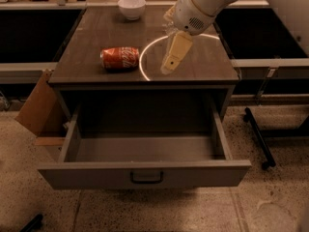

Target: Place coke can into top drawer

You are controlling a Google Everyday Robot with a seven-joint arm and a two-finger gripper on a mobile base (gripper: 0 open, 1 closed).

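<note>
The coke can has to go into the open top drawer, so next my right gripper closes around the middle of the coke can (121,59).
The coke can (120,58) lies on its side on the left part of the wooden cabinet top (96,37), red with white script. The top drawer (145,173) is pulled wide open below it, with nothing inside and a small dark handle (146,178) at the centre of its front panel. My right gripper hangs from its robot arm over the middle of the cabinet top. It points down, a little to the right of the can and apart from it, and holds nothing that I can see.
A white bowl (132,6) stands at the back of the cabinet top. A clear bottle (169,17) is partly hidden behind the arm. A ring of light (145,57) lies on the wood. A cardboard box (36,103) leans at the left, and a black stand leg (258,137) lies at the right.
</note>
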